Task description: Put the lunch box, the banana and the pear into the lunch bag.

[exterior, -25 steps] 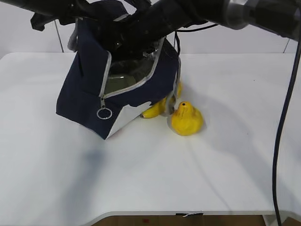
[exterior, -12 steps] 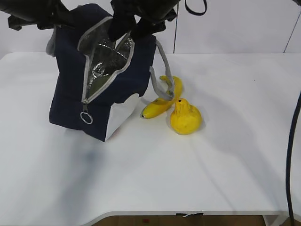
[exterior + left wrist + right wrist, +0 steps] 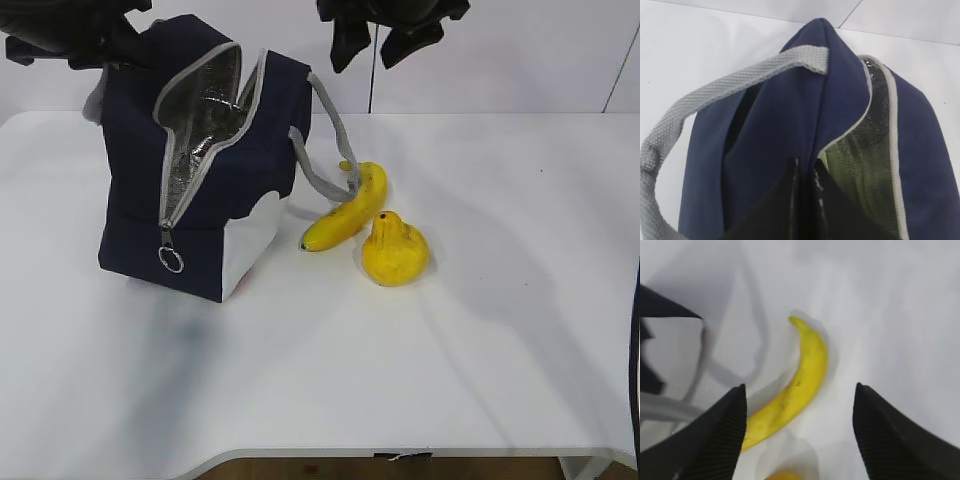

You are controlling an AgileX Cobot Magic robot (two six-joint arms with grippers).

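Note:
The robot's right gripper will lower and close on the curved middle of the banana (image 3: 373,190) (image 3: 812,370), slightly toward the banana's stem.
The navy lunch bag (image 3: 200,180) stands on the table's left with its zipper open and silver lining showing. My left gripper (image 3: 112,50) is shut on the bag's top fabric edge beside the opening; the left wrist view shows the jaws (image 3: 805,167) pinching the navy cloth (image 3: 790,110). A greenish surface (image 3: 860,165) shows inside the opening; I cannot tell if it is the lunch box. The banana (image 3: 345,210) lies right of the bag, the pear (image 3: 395,250) close to it. My right gripper (image 3: 372,45) is open and empty, high above the banana (image 3: 800,385).
A grey strap handle (image 3: 325,150) hangs off the bag's right side and reaches the banana's stem end. The other handle (image 3: 715,90) arches over the bag's left side. The white table (image 3: 480,330) stretches to the right and front.
The right gripper has lifted out of the bag's opening and moved right, above the banana. The bag has tipped upright and shifted a little left, still held by the left gripper.

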